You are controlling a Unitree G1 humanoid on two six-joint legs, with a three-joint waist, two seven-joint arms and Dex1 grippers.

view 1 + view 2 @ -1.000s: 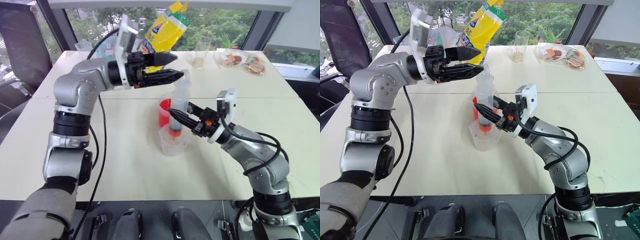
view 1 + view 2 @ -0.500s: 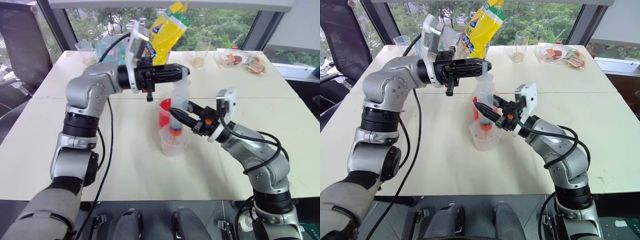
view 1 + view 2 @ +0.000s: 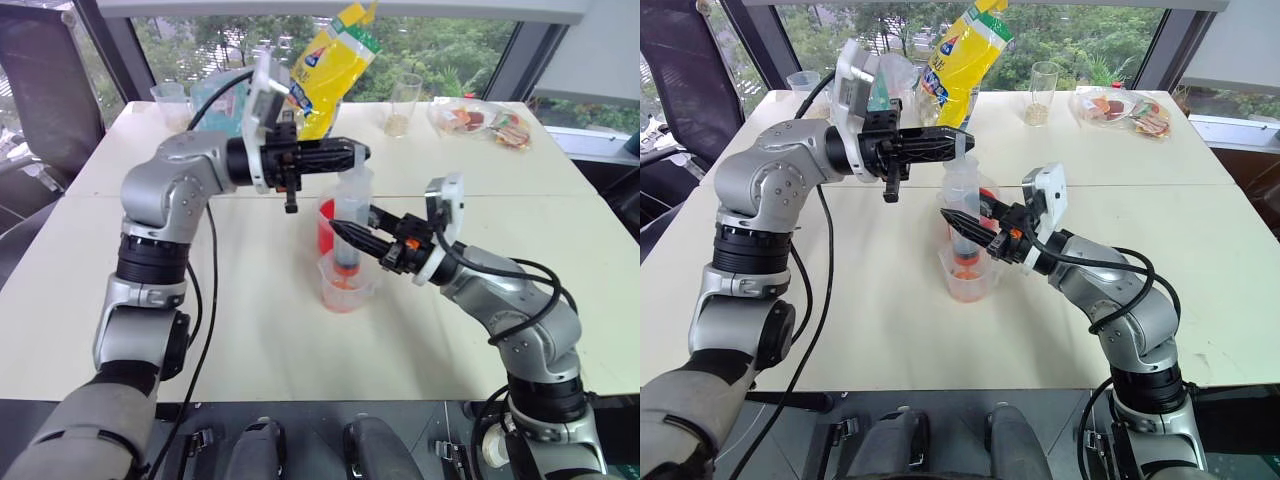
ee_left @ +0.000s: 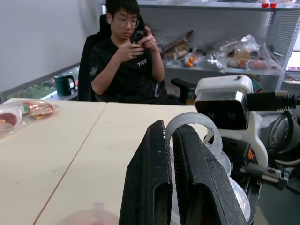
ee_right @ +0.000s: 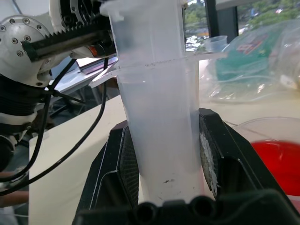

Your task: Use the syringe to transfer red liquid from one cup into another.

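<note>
The robot's right gripper should release the syringe, now upright in the smaller clear cup, on the bare table (image 3: 450, 222) beside the larger cup, nearer the robot than the snack packets.
The syringe (image 3: 352, 205) stands upright at the table's middle, its orange-red nozzle down inside the smaller clear cup (image 3: 345, 292), which holds a little red liquid (image 3: 343, 297) at its bottom. My right gripper (image 3: 340, 232) is shut on the barrel, which stands between its black fingers (image 5: 126, 164) in the right wrist view. My left gripper (image 3: 358, 153) reaches in level from the left and is shut on the white plunger ring (image 4: 190, 123) at the syringe's top. Just behind stands the larger cup (image 3: 324, 222), red through its walls.
At the table's far side are a yellow bag (image 3: 330, 60), a teal packet (image 3: 215, 95), a small clear cup (image 3: 168, 100), a tall clear cup with beige contents (image 3: 403, 105) and snack packets (image 3: 490, 122). A seated person (image 4: 126, 61) shows beyond the table.
My left gripper, open a second ago, has swung in and closed on the plunger's top. The smaller cup's bottom looks redder now. The right gripper has kept its hold.
</note>
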